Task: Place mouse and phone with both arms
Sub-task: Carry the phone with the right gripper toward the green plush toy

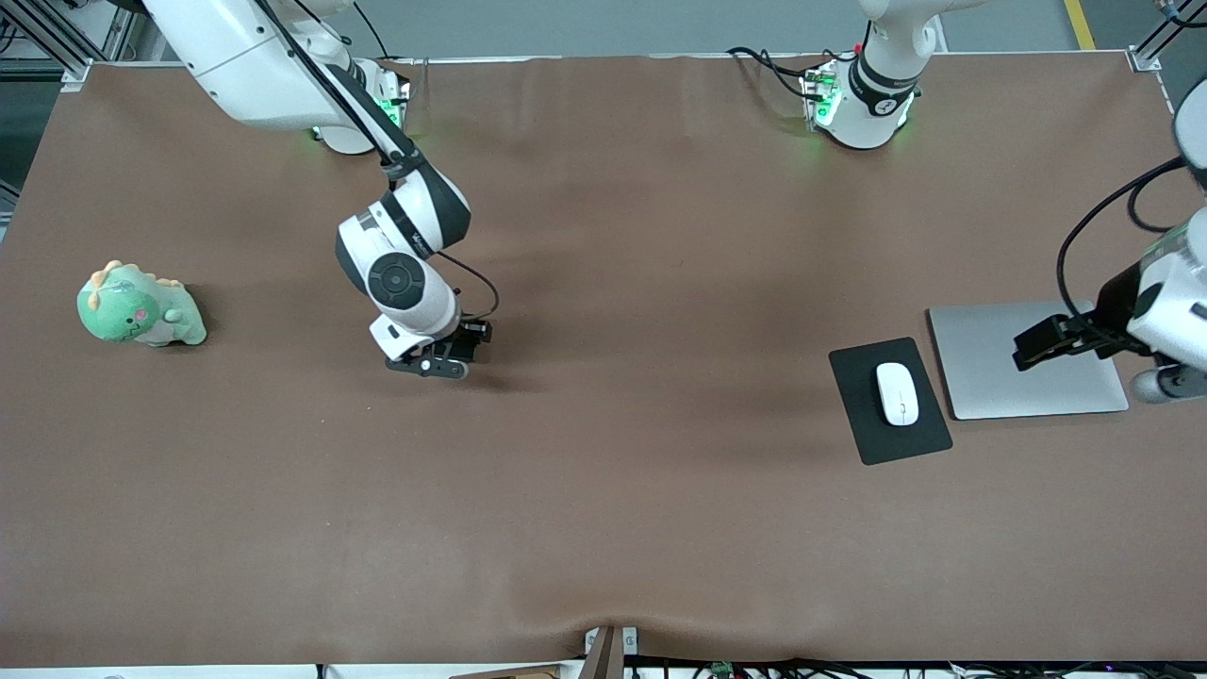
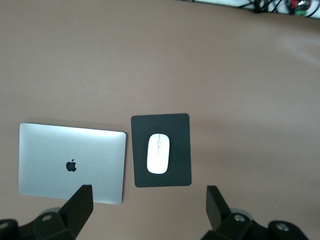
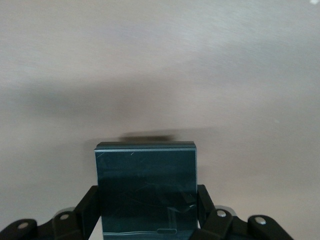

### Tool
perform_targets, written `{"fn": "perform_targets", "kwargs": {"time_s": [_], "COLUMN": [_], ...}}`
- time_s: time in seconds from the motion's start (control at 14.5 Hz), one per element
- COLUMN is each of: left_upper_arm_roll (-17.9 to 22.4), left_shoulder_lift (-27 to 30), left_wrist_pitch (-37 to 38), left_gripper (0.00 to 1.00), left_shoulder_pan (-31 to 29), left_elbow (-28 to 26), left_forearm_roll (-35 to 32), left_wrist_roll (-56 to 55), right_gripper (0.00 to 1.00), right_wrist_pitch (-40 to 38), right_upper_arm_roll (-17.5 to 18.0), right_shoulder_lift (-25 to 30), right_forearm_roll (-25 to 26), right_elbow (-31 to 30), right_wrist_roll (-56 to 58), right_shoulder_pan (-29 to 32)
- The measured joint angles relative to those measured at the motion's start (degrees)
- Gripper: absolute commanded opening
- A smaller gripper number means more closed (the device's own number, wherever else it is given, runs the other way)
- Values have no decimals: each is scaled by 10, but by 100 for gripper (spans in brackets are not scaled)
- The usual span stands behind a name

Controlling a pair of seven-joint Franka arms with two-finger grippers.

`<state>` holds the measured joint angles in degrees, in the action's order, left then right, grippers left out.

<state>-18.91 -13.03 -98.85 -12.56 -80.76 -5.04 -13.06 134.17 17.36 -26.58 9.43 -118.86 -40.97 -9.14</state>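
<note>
Next, I let go of the black phone with my right gripper on the brown cloth (image 1: 285, 326) just beside the green dinosaur plush.
The white mouse (image 1: 897, 393) lies on a black mouse pad (image 1: 863, 434) toward the left arm's end of the table; it also shows in the left wrist view (image 2: 159, 153). My left gripper (image 1: 1035, 346) hangs open and empty over the silver laptop, apart from the mouse; in its wrist view (image 2: 147, 210) the fingers (image 2: 79, 201) stand wide apart. My right gripper (image 1: 441, 363) is low over bare table toward the right arm's end. In the right wrist view it (image 3: 146, 212) is shut on the black phone (image 3: 145, 185), gripped by its long edges. The phone is hidden in the front view.
A closed silver laptop (image 1: 1000, 387) lies beside the mouse pad, also seen in the left wrist view (image 2: 60, 155). A green dinosaur plush (image 1: 140, 308) sits at the right arm's end. Brown cloth (image 1: 641, 490) covers the table.
</note>
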Motion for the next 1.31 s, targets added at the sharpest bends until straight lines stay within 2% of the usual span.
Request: {"fn": "perform_targets", "kwargs": {"time_s": [0.21, 0.41, 0.55, 0.76, 0.96, 1.31], "left_upper_arm_roll": [8, 109, 142, 149, 150, 151], "left_shoulder_lift": [29, 82, 121, 165, 175, 175], "left_wrist_pitch": [32, 58, 59, 60, 63, 65], "left_gripper": [100, 100, 100, 100, 100, 100], "left_shoulder_pan": [30, 140, 169, 178, 178, 178], "left_elbow": [6, -30, -72, -115, -125, -129], "left_forearm_roll": [4, 38, 51, 52, 52, 52], "left_wrist_roll": [0, 0, 7, 8, 8, 8], "right_gripper": [0, 0, 0, 0, 0, 0], "right_wrist_pitch": [1, 1, 1, 1, 2, 43], "right_upper_arm_roll": [0, -1, -2, -4, -11, -78], "right_shoulder_lift": [26, 61, 74, 86, 90, 93], "right_forearm_roll": [0, 1, 1, 1, 1, 1], "right_elbow": [-37, -76, -92, -109, -120, -144], "right_wrist_roll": [32, 99, 142, 213, 281, 376], "right_shoulder_pan": [28, 78, 109, 156, 203, 223]}}
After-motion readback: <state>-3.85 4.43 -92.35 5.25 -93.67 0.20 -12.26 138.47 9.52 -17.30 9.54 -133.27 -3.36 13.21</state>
